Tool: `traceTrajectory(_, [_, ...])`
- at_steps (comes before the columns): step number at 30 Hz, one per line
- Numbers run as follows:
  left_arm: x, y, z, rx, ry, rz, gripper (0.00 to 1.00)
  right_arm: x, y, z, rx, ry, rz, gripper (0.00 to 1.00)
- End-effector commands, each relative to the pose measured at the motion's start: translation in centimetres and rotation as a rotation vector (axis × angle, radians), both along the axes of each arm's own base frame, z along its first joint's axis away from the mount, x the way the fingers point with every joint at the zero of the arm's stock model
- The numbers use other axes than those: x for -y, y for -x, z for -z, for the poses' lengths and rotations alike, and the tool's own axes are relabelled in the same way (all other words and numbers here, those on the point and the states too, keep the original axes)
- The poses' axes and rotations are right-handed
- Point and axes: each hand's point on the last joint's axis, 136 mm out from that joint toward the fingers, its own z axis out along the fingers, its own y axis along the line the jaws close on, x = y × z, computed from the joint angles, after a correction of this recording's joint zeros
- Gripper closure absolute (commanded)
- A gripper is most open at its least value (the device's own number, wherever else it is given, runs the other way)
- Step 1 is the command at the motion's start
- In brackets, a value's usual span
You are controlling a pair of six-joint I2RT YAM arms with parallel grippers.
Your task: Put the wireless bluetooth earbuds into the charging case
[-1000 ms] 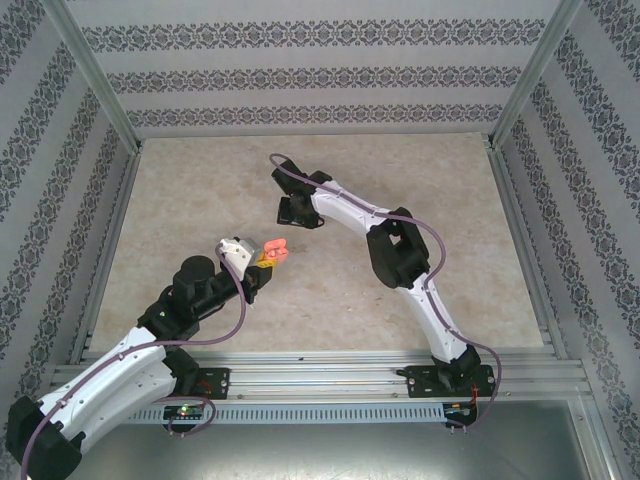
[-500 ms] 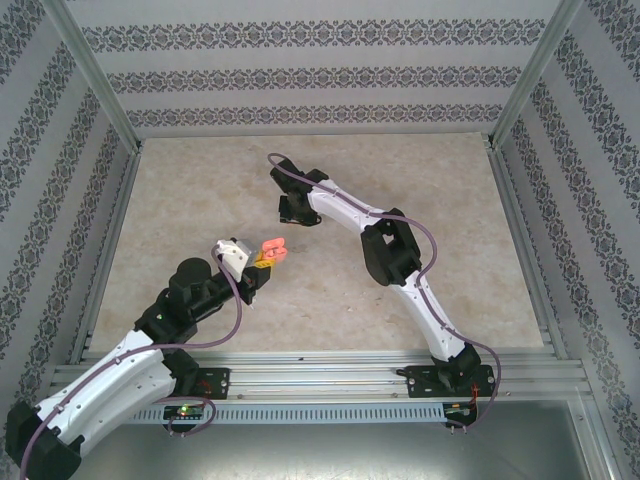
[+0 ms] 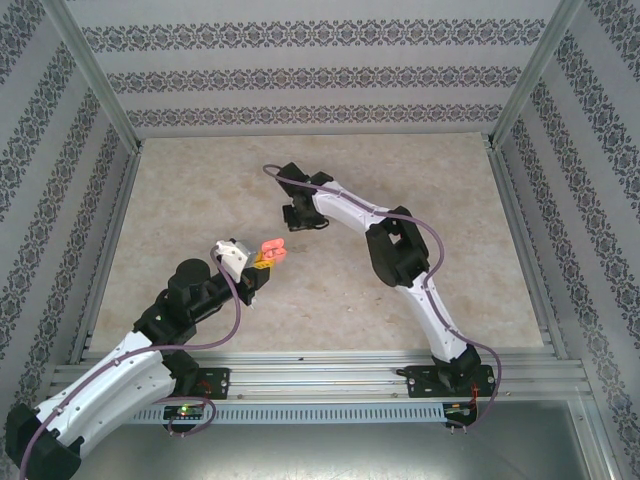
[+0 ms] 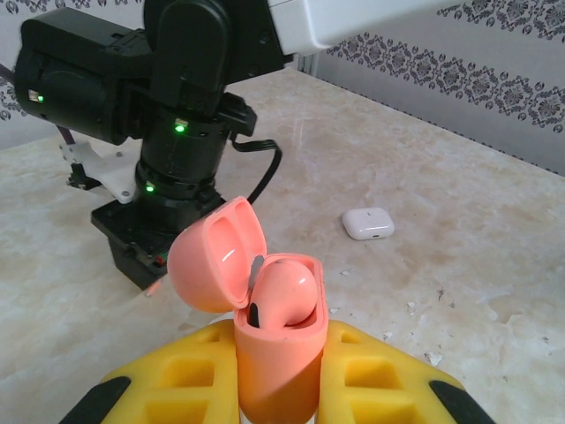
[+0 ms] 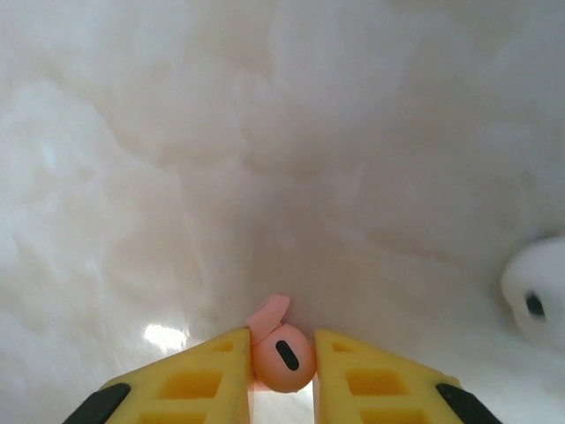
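Next, I set the earbud down and grip its head (image 5: 284,359) with the stem free, because it sits crooked in my right gripper with its ear tip sticking out ahead.
My left gripper (image 4: 278,375) is shut on a coral-red charging case (image 4: 274,358), held upright with its lid (image 4: 212,252) swung open to the left. One coral-red earbud (image 4: 287,290) sits in the case. In the top view the case (image 3: 272,252) hangs over the table's middle left at the left gripper (image 3: 260,262). My right gripper (image 5: 282,362) is shut on the other coral-red earbud (image 5: 282,355), low over the marble. In the top view the right gripper (image 3: 298,215) points down just beyond the case. A white charging case (image 5: 537,300) lies at the right.
A shut white charging case (image 4: 368,223) lies on the marble table (image 3: 200,190) to the right of the right arm's black wrist (image 4: 177,150). Patterned walls and metal rails (image 3: 115,235) enclose the table on three sides.
The right gripper has shifted only slightly over the same spot. The left arm has drawn back a little, still holding the open case.
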Motion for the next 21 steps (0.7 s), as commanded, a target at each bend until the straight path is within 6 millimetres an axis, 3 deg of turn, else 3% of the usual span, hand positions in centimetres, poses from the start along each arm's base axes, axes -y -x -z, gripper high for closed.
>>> traceTrajectory(1, [-0.2, 0.1, -0.6, 0.018, 0.0, 0.002, 1.0, 0.8, 2.5, -1.5, -0.021, -0.005, -0.155, 0.81])
traceTrajectory(5, [-0.2, 0.1, -0.9, 0.019, 0.0, 0.004, 1.0, 2.0, 5.6, -1.8, -0.051, -0.022, -0.274, 0.82])
traceTrajectory(12, [0.0, 0.1, -0.9, 0.022, 0.001, 0.013, 1.0, 5.8, 10.8, -1.0, -0.111, 0.023, -0.43, 0.82])
traceTrajectory(16, [0.2, 0.1, -0.6, 0.01, 0.002, 0.022, 1.0, 6.9, 11.4, -0.2, -0.132, 0.051, -0.438, 0.79])
traceTrajectory(21, [0.2, 0.2, -0.6, 0.01, 0.003, 0.024, 1.0, 6.1, 11.1, -0.9, -0.125, 0.014, -0.401, 0.68])
